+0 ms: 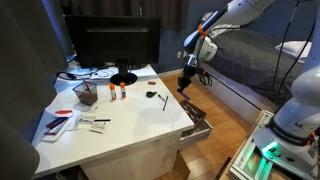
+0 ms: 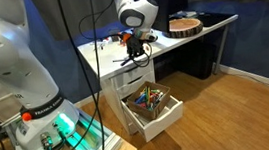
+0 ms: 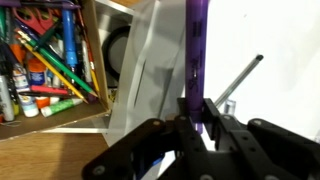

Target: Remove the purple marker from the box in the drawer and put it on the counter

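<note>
Next, my gripper lets go of the purple marker on the white counter (image 1: 156, 102), beside the small grey-and-black object, on the side away from the thin grey stick.
In the wrist view my gripper (image 3: 198, 118) is shut on the purple marker (image 3: 194, 50), which sticks straight out from between the jaws. The marker hangs over the edge of the white counter (image 3: 280, 40), with the open drawer (image 3: 100, 115) off to the left. The drawer holds a box of pens and markers (image 3: 45, 60). In both exterior views my gripper (image 1: 186, 82) (image 2: 132, 51) is above the counter's edge (image 1: 110, 135) (image 2: 107, 56), over the open drawer (image 1: 197, 118) (image 2: 150, 111). The marker can be seen sticking out below the gripper in exterior view 1.
A black monitor (image 1: 112, 45) stands at the back of the counter. Orange-capped tubes (image 1: 116, 92), a mesh cup (image 1: 86, 94), papers (image 1: 60, 122) and a small black object (image 1: 150, 96) lie on it. A thin grey stick (image 3: 238, 78) lies near the marker. My own base (image 1: 292, 115) stands nearby.
</note>
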Controlling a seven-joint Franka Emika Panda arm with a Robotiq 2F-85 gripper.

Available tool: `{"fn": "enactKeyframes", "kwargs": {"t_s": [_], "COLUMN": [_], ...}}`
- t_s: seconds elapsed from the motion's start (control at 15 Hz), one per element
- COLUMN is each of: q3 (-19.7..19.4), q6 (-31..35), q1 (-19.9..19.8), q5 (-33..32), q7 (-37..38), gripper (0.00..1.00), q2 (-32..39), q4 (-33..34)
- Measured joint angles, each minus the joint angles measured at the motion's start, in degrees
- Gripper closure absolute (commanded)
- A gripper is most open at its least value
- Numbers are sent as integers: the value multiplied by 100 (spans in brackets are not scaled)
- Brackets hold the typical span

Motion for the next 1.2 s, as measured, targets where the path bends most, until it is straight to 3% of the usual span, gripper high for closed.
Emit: {"fn": "enactKeyframes", "kwargs": {"t_s": [0.33, 0.73, 1.2], "q3": [-29, -246, -498], "q6": [120, 489, 897], "q1": [772, 1570, 2019], "q5": [608, 631, 606], "q7": [501, 1782, 2800], "gripper": [95, 95, 95], "q2": [-102, -75, 107], "q4": [235, 386, 424]}}
